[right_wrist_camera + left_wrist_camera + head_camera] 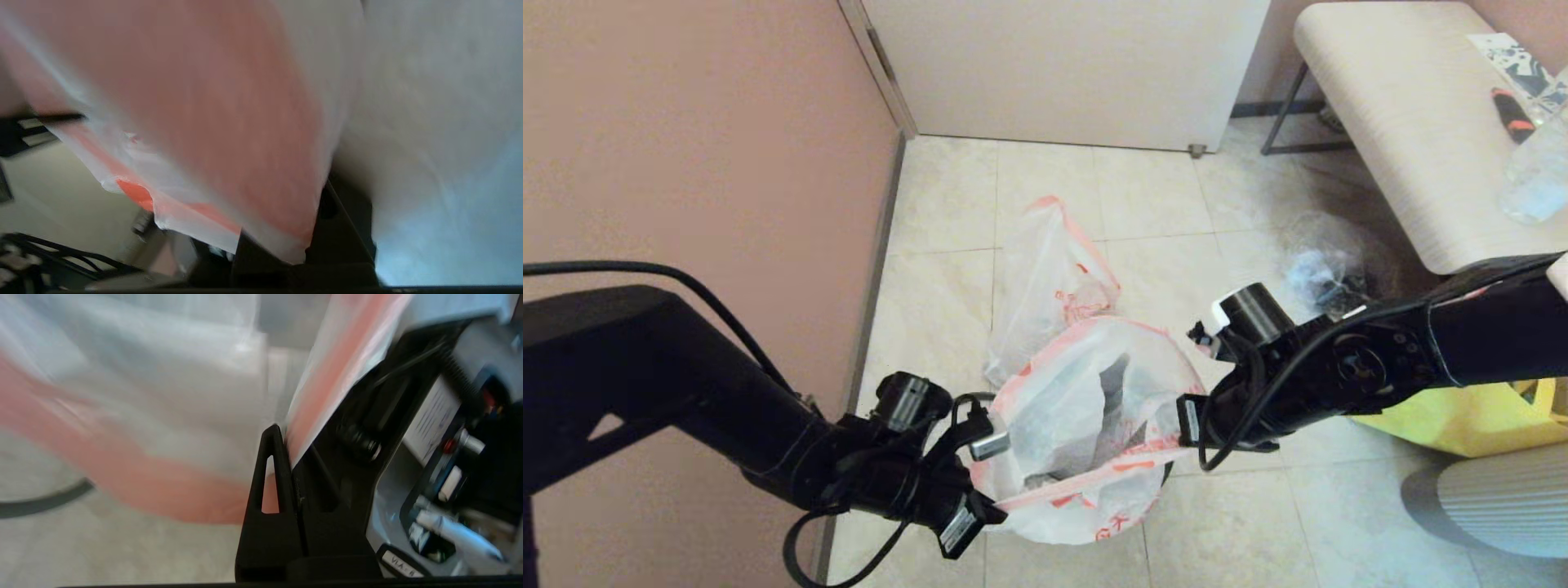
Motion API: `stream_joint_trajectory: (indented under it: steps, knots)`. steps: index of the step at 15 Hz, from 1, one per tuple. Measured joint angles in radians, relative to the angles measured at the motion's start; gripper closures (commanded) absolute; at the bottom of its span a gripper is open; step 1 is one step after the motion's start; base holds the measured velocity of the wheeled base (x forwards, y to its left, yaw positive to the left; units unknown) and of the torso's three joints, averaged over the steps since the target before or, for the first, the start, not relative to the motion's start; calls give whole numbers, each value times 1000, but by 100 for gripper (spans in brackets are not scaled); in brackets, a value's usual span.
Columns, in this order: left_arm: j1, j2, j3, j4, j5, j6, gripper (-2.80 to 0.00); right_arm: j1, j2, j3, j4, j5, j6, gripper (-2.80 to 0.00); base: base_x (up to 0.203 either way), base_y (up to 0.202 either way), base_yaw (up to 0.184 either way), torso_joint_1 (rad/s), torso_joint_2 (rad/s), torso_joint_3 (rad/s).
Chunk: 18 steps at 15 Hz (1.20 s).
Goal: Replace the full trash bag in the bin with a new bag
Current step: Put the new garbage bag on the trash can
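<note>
Next, I let go of the new bag's edge with my right gripper over the bin's rim (1147,420), on the side that faces toward the yellow tote.
Both grippers hold the new bag (1070,408) stretched open between them, low over the floor; it is thin white plastic with a pink-orange rim and red print. My left gripper (995,494) (286,435) is shut on the rim's near-left edge, with the pink band pinched between its fingers. My right gripper (1186,418) (311,244) is shut on the right edge, and the plastic drapes over its fingers. Only a dark sliver of the bin (1168,472) shows under the bag. An empty, limp plastic bag (1045,278) lies on the tiles just behind.
A pink wall (686,163) runs close along the left and a white door (1054,65) is at the back. A bench (1405,122) with a bottle (1535,171) stands at right. A clear bag with dark lumps (1319,265) and a yellow tote (1462,420) lie below it.
</note>
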Motion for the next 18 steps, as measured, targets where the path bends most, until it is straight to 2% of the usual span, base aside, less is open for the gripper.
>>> stream_joint_trajectory:
  steps: [4, 8, 11, 13, 15, 18]
  knots:
    - [-44, 111, -55, -2, 2, -3, 0, -11, 103, 57, -78, -7, 5, 0, 0, 0, 0, 0, 0, 0]
    - [-67, 179, -70, -8, 25, -3, 0, -11, 208, 70, -96, -28, 5, 0, 0, 0, 0, 0, 0, 0]
    - [-54, 222, -82, -10, 52, -1, 0, -14, 267, 63, -103, -47, 3, 0, 0, 0, 0, 0, 0, 0]
    - [-24, 260, -116, -22, 93, 0, 0, -20, 305, 49, -159, -48, 1, 0, 0, 0, 0, 0, 0, 0]
    - [-7, 295, -147, -59, 117, 0, 0, -30, 342, 23, -243, -48, -13, 0, 0, 0, 0, 0, 0, 0]
    - [-11, 326, -164, -120, 133, -28, 0, -46, 389, -64, -269, -53, -37, 0, 0, 0, 0, 0, 0, 0]
